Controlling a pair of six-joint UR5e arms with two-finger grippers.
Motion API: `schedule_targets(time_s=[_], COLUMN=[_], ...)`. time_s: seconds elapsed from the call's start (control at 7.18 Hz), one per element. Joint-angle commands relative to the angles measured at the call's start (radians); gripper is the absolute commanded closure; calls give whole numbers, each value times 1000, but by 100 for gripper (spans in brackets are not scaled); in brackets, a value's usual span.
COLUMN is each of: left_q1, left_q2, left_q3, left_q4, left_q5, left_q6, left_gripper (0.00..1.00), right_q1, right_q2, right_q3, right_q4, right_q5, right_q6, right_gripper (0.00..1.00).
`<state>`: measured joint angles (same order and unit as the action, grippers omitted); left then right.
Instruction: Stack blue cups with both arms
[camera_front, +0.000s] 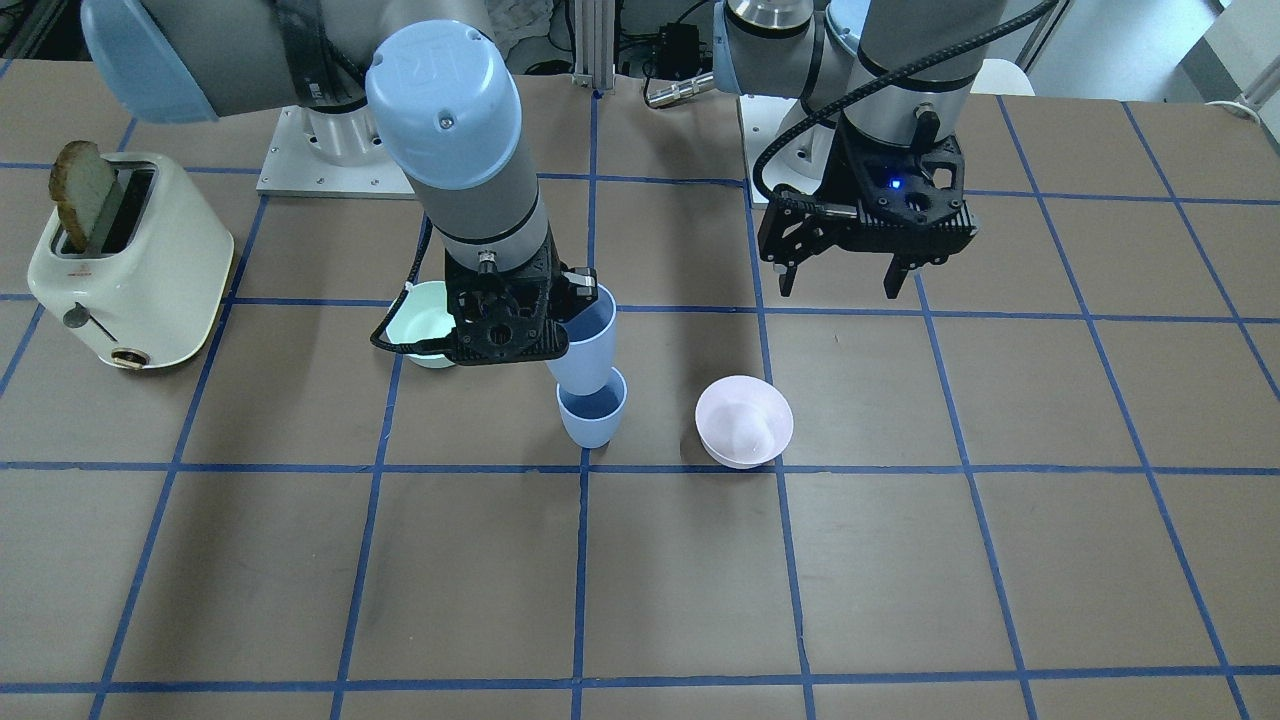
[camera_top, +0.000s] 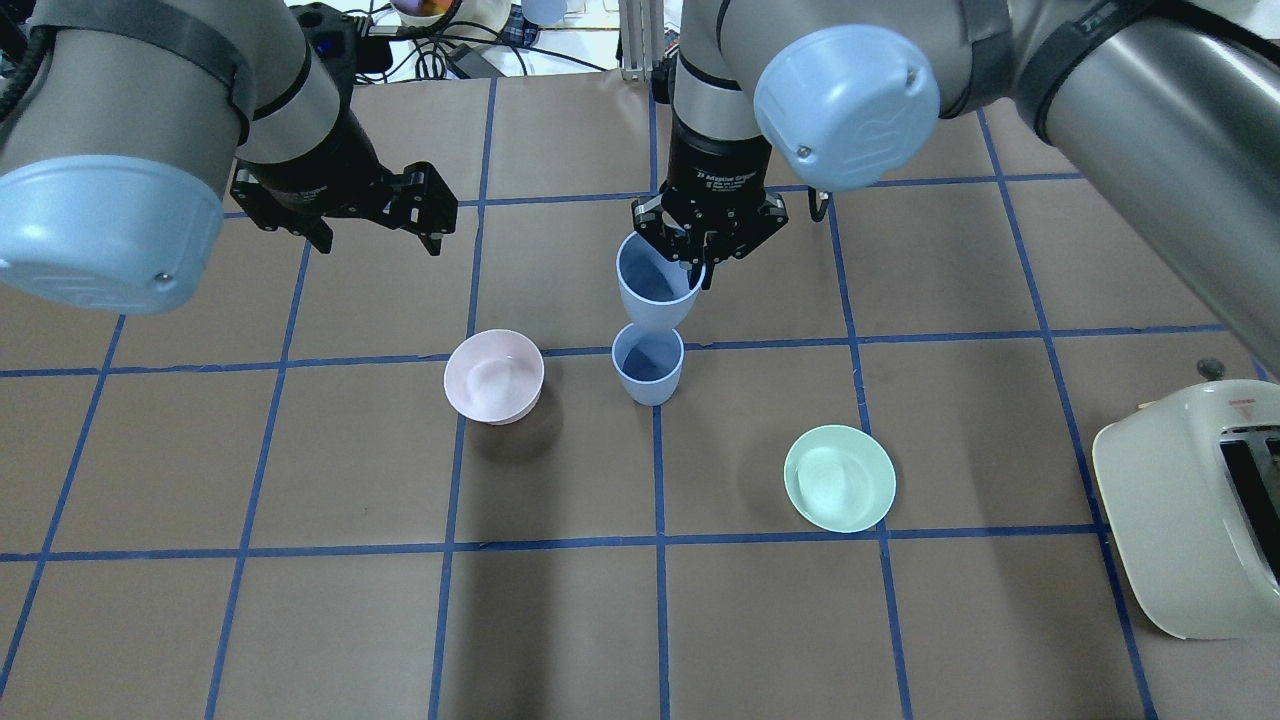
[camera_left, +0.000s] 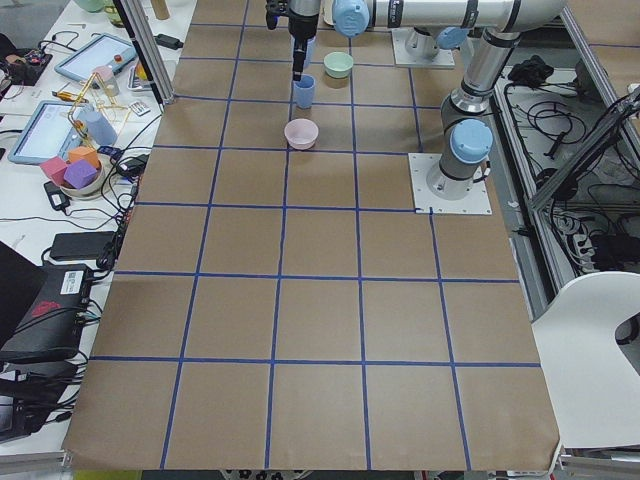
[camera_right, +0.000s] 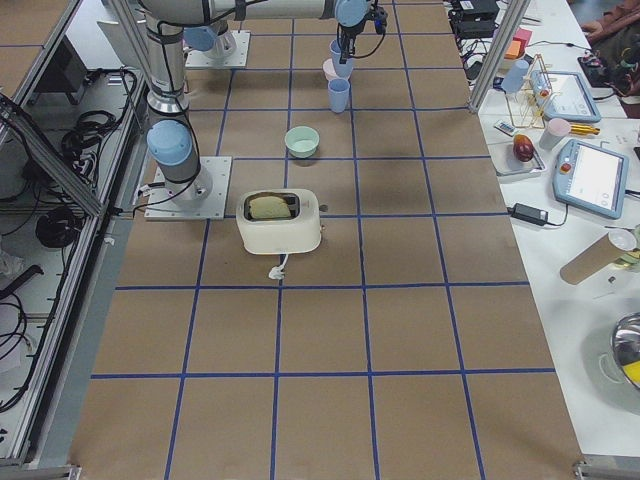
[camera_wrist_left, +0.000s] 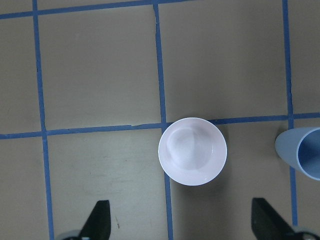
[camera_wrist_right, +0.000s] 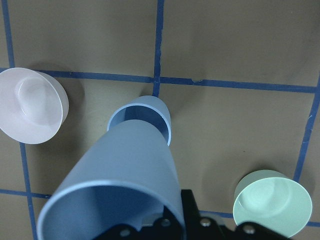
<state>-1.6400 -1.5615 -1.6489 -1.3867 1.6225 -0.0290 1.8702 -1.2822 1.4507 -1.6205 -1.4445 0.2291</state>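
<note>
My right gripper has the second blue cup. It will let go of that cup inside the opening of the standing blue cup (camera_front: 593, 394) (camera_wrist_right: 142, 118).
One blue cup (camera_top: 648, 365) stands upright on the table near a grid crossing. My right gripper (camera_top: 700, 265) is shut on the rim of the second blue cup (camera_top: 655, 285) and holds it slightly tilted, directly over the standing cup. Its base sits at the standing cup's rim (camera_front: 592, 408); whether they touch is unclear. The right wrist view shows the held cup (camera_wrist_right: 125, 185) covering part of the lower cup's mouth (camera_wrist_right: 142, 116). My left gripper (camera_top: 380, 243) is open and empty, hovering behind the pink bowl (camera_wrist_left: 192, 151).
The pale pink bowl (camera_top: 494, 376) sits just left of the cups. The mint-green bowl (camera_top: 840, 478) sits to their near right. A cream toaster (camera_top: 1190, 500) holding a bread slice (camera_front: 85, 190) stands to the right of the bowls.
</note>
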Motion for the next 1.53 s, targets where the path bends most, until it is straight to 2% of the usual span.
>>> schedule_targets(time_s=[0.0,0.97,1.11,1.25,1.39], left_q1=[0,0,0,0,0], left_q2=[1,4,4,4,1], left_q3=[6,4,4,4,3], left_q4=[-17,-22,-22,-22,-22], left_q5=[0,5,5,5,-1], left_q6=[-5,-5,-5,-5,-5], left_gripper=[0,0,0,0,0], right_q1=[4,4,4,4,0], right_q2=[10,66,73,73,73], right_q3=[43,45,45,48,48], right_q4=[-42,-73,-90,-93,-88], right_q5=[-1,1,1,-1,-2], right_q6=[7,44,45,47,44], right_gripper=[100,100,96,13,3])
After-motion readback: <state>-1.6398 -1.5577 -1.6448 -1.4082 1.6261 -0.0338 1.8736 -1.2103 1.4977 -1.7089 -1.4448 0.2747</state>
